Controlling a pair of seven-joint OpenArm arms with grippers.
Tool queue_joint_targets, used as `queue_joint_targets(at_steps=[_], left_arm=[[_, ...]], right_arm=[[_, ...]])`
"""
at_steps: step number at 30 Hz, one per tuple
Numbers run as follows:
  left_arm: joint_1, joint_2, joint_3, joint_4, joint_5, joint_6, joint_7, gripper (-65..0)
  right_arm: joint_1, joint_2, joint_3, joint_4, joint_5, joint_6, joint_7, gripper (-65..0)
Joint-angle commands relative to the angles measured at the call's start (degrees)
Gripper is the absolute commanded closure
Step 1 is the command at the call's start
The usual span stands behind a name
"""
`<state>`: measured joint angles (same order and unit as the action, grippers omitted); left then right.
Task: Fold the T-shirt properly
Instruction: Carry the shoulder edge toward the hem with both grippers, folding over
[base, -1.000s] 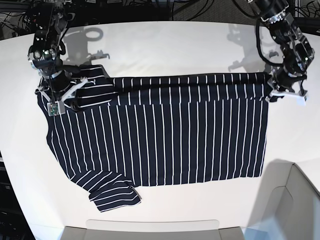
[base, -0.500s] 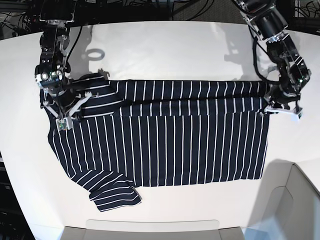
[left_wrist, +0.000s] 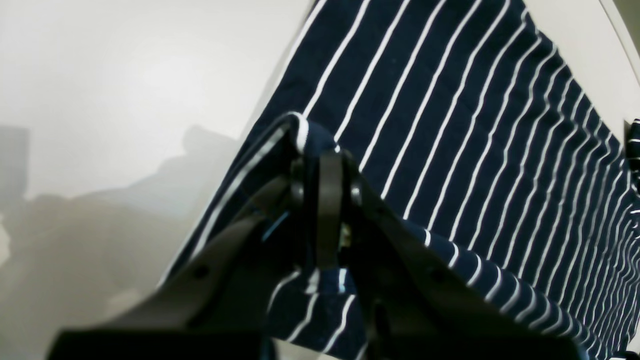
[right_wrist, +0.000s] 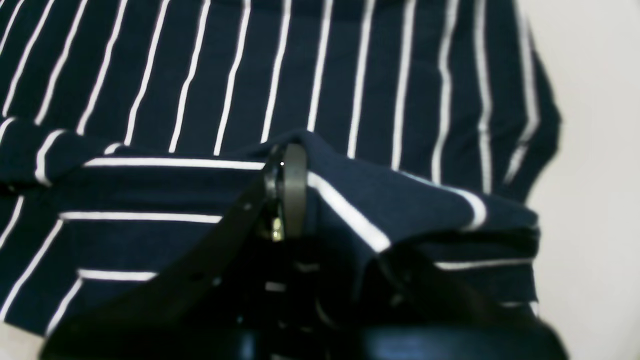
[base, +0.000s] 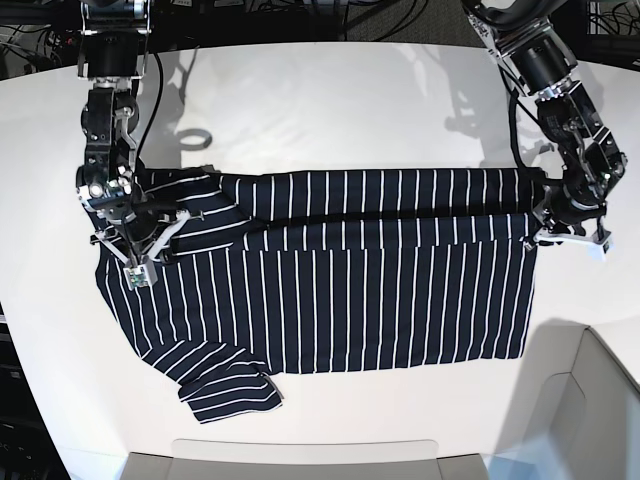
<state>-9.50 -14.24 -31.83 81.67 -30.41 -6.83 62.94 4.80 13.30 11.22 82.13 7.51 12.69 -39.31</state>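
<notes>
My left gripper holds just the far edge of the T-shirt's band, so next I open it, grab the band closer to its near edge (base: 503, 186) and pull the T-shirt back.
The T-shirt (base: 380, 300), dark navy with thin white stripes, lies spread on the white table, its far edge doubled over toward the front as a long band. My left gripper (base: 548, 232) is shut on the band's right end; the left wrist view has its fingertips (left_wrist: 320, 165) pinching a cloth corner, with the T-shirt (left_wrist: 450, 125) stretching away. My right gripper (base: 148, 258) is shut on the band's left end near a sleeve; in the right wrist view its jaws (right_wrist: 287, 167) clamp a raised ridge of the T-shirt (right_wrist: 300, 65). The other sleeve (base: 230, 390) lies folded at front left.
The white table (base: 330, 100) runs bare behind the shirt, with cables along its back edge. A pale box-like shape (base: 590, 400) stands at the front right corner, and a grey tray edge (base: 300, 460) lines the front.
Both grippers have come toward the front with the shirt's far edge, so the folded band lies lower and wider over the body. Both stay shut on the cloth.
</notes>
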Motion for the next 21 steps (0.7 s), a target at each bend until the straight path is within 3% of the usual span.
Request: queue_joint_targets(at_steps=[1,7,18,19,21], left_arm=[[-2.1,-1.0,1.0,-0.4,-0.3,0.0,-1.1,0.0],[-5.8,-1.1,3.3,-5.2,3.1,0.0,-3.8,0.0],[-7.3,-1.7,3.4,-8.1,3.2,0.0,-4.4,0.0],[-7.0,-1.7,3.4,-8.1,3.2,0.1,-4.3,0.0],[-6.9,-1.7,3.4,-7.6,3.2,0.1,-4.3,-7.8]], right_arm=[[2.3,0.9,0.2,0.1,0.1,-0.3,1.6,0.0],[6.1,0.7,-0.1,-3.8,0.1,-0.3,1.6,0.0],[10.8,0.8,-0.2,-9.0,0.1,-0.3,1.6,0.0],[10.8,0.7,-0.2,-9.0,0.1,-0.3,1.6,-2.7],[10.7,0.6,-0.2,-9.0,0.1,-0.3,1.6,-10.7]])
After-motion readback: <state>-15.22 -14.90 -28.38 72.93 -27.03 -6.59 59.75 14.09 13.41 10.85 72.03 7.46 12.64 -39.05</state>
